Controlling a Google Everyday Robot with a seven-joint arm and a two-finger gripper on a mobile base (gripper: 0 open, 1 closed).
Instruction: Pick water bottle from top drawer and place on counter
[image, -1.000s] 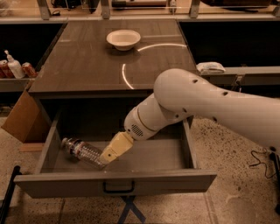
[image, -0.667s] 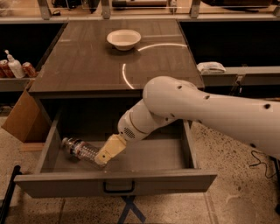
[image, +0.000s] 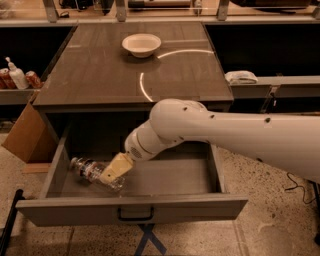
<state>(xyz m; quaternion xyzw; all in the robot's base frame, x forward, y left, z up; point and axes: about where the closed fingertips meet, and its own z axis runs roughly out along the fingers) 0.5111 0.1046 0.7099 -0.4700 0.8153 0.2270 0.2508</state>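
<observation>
The gripper will close around the middle of the water bottle (image: 95, 172), between the bottle's cap and its bottom end, in the open top drawer.
The top drawer (image: 135, 206) is pulled open below the counter (image: 100, 75). The water bottle (image: 90, 170) lies on its side in the drawer's left part, cap toward the left. My gripper (image: 112, 171) reaches down into the drawer from the right, its pale fingers over the bottle's right end. The white arm covers the drawer's right back part.
A white bowl (image: 141, 44) sits at the back of the counter. A white pump bottle (image: 16, 76) and red cans (image: 33, 79) stand on the left shelf. A cardboard box (image: 25, 135) leans left of the drawer. A white object (image: 241, 77) lies on the right shelf.
My arm and gripper have moved left and down inside the drawer, from beside the bottle onto its right end. The bottle has not moved.
</observation>
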